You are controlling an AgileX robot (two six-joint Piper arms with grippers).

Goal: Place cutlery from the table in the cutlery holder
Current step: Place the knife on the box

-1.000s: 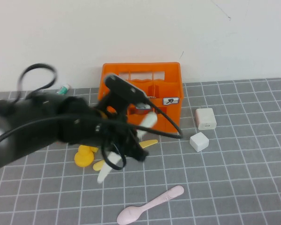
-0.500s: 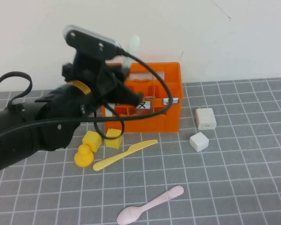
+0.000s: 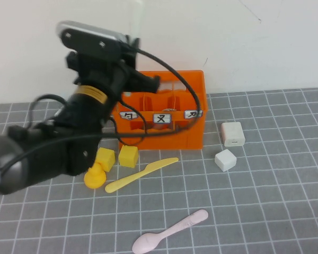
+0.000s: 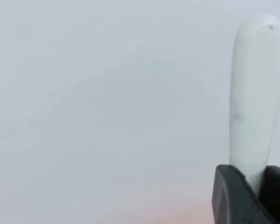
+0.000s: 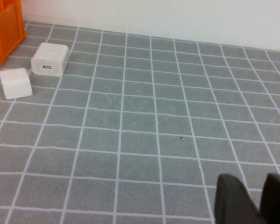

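Next, the left gripper releases the cream-white knife in the orange cutlery holder's compartment (image 3: pixel 185 122) nearest the white charger.
The orange cutlery holder (image 3: pixel 197 138) stands on the table (image 3: pixel 275 201) against the back wall. My left gripper (image 3: pixel 132 43) is raised above its left rear corner, shut on the cream-white knife (image 3: pixel 137 15), which points straight up along the wall. In the left wrist view the knife (image 4: pixel 254 98) rises from between the dark fingers (image 4: pixel 231 196) of the left gripper (image 4: pixel 255 171). A yellow knife (image 3: pixel 142 174) lies in front of the holder and a pale pink spoon (image 3: pixel 172 232) nearer the front edge. My right gripper (image 5: pixel 257 179) hovers low over bare table, its jaws slightly apart and holding nothing.
Two yellow blocks (image 3: pixel 105 159) (image 3: pixel 128 156) and a yellow duck (image 3: pixel 95 177) sit at the holder's front left. A white charger (image 3: pixel 232 134) (image 5: pixel 50 59) and a white cube (image 3: pixel 225 159) (image 5: pixel 16 83) lie to its right. The wall runs close behind the holder.
My left arm has lifted the cream-white knife from low in front of the holder to high above it, turning the knife upright. The yellow blocks and yellow knife are uncovered.
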